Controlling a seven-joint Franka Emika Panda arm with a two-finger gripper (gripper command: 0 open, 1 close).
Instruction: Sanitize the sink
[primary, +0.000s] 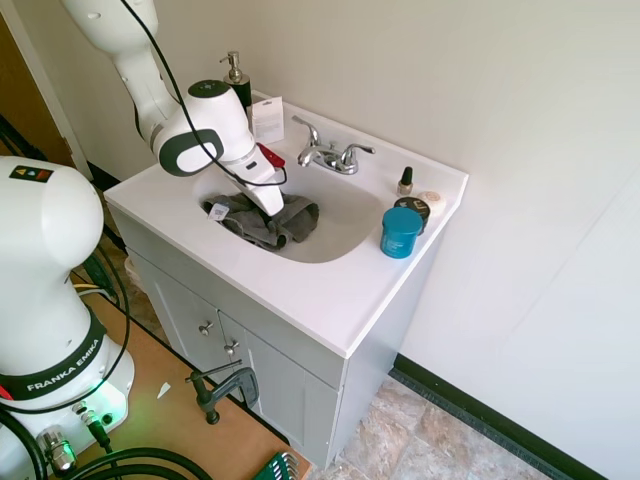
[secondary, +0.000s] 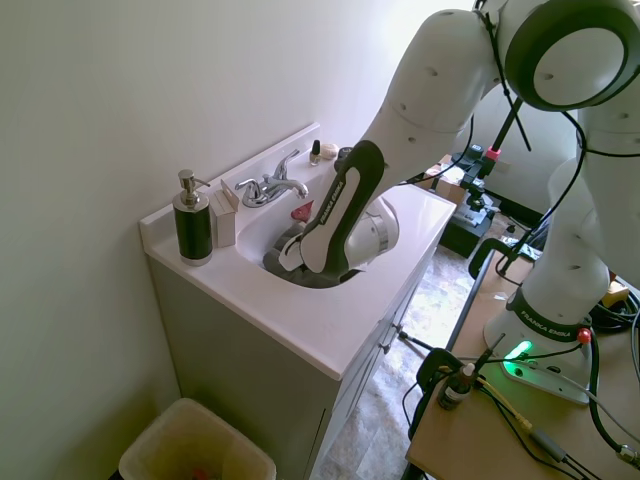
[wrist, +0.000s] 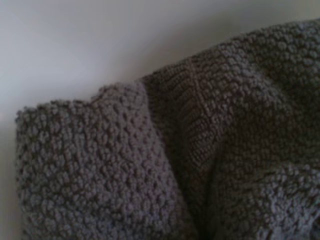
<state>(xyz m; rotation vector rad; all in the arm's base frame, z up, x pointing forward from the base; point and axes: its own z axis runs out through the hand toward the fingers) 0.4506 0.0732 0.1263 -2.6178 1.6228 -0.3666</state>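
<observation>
My gripper will let go of the grey cloth on the white countertop (primary: 178, 185) next to the basin, at the end where the soap dispenser is.
The sink (primary: 345, 225) is a glossy white oval basin set in a white countertop, with a chrome two-handle faucet (primary: 325, 155) behind it. A crumpled grey knitted cloth (primary: 260, 222) lies against the basin's left wall, a white tag sticking out of it. My gripper (primary: 272, 207) points down into the cloth and is shut on it, its tips buried in the folds. In the second exterior view the arm covers most of the sink (secondary: 255, 240), and the cloth (secondary: 277, 264) shows as a dark rim under the hand. The cloth (wrist: 200, 165) fills the wrist view over white porcelain.
A black soap dispenser (primary: 237, 82) and a white card (primary: 267, 118) stand at the back left of the counter. On the right rim are a blue jar (primary: 401, 232), a dark-lidded jar (primary: 413, 207) and a small bottle (primary: 406, 181). A bin (secondary: 195, 445) sits on the floor.
</observation>
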